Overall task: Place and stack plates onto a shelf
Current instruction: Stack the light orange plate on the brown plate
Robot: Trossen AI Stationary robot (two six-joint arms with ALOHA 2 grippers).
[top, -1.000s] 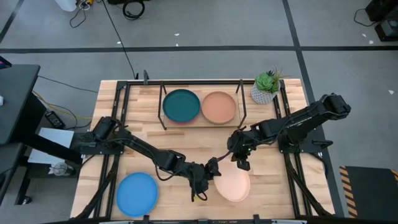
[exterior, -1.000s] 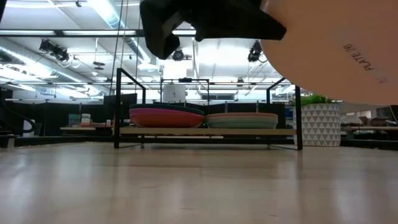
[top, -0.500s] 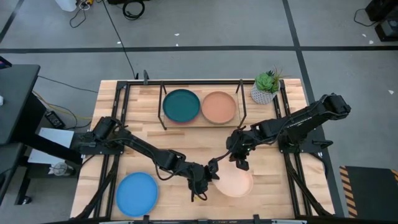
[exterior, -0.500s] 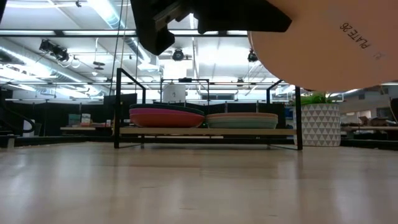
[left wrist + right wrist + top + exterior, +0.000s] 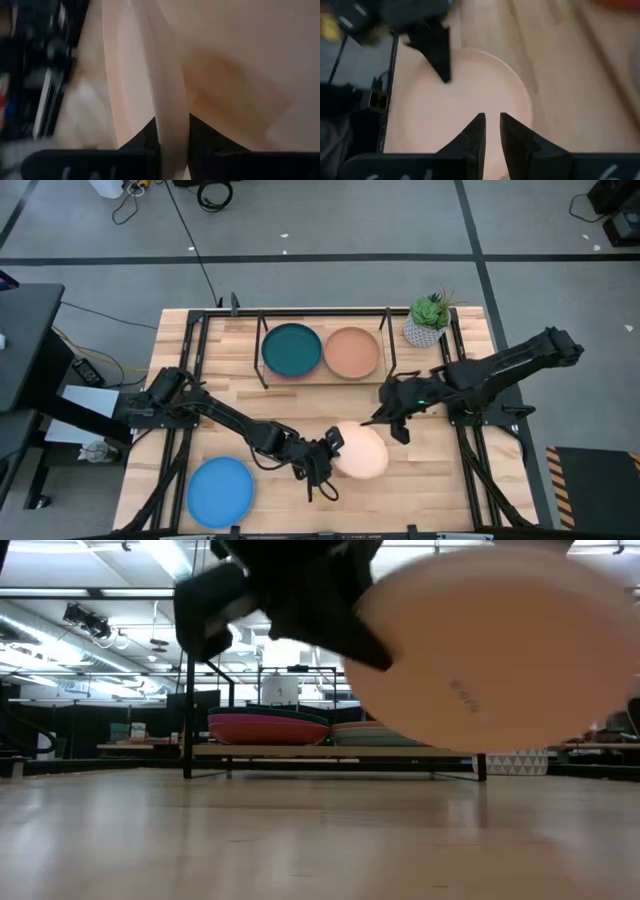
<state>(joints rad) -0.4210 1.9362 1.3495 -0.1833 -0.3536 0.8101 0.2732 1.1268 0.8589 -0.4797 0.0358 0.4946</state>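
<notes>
Next, my left gripper lets go of the cream-peach plate on top of the terracotta plate (image 5: 352, 351) that is on the shelf.
The cream-peach plate (image 5: 360, 451) is lifted above the table's near middle, in my left gripper (image 5: 327, 446), which is shut on its rim. In the low view its underside (image 5: 490, 660) faces the camera, tilted. My right gripper (image 5: 397, 423) stands just right of the plate, touches nothing, and has a narrow gap between its fingers (image 5: 491, 120). The shelf (image 5: 325, 376) stands at the far middle with a dark teal plate (image 5: 292, 349) topping its left stack and a terracotta plate (image 5: 352, 352) topping its right stack. A blue plate (image 5: 220, 490) lies flat at the near left. My left gripper pinches the cream-peach plate's rim (image 5: 170, 125) between its two fingers, one finger on the upper face and one on the underside. The fingers come from the table's left side. The plate is lifted clear of the table and tilted.
A potted plant in a white patterned pot (image 5: 427, 321) stands at the far right, beside the shelf. Black rails (image 5: 190, 370) run along the tabletop's sides. Bare wood (image 5: 320, 840) lies between the plate and the shelf.
My right gripper has let go of the cream-peach plate and drawn back toward the table's right and far edges. My left gripper has kept its hold, carried the plate a little toward the left and far edges, and tipped it more steeply.
</notes>
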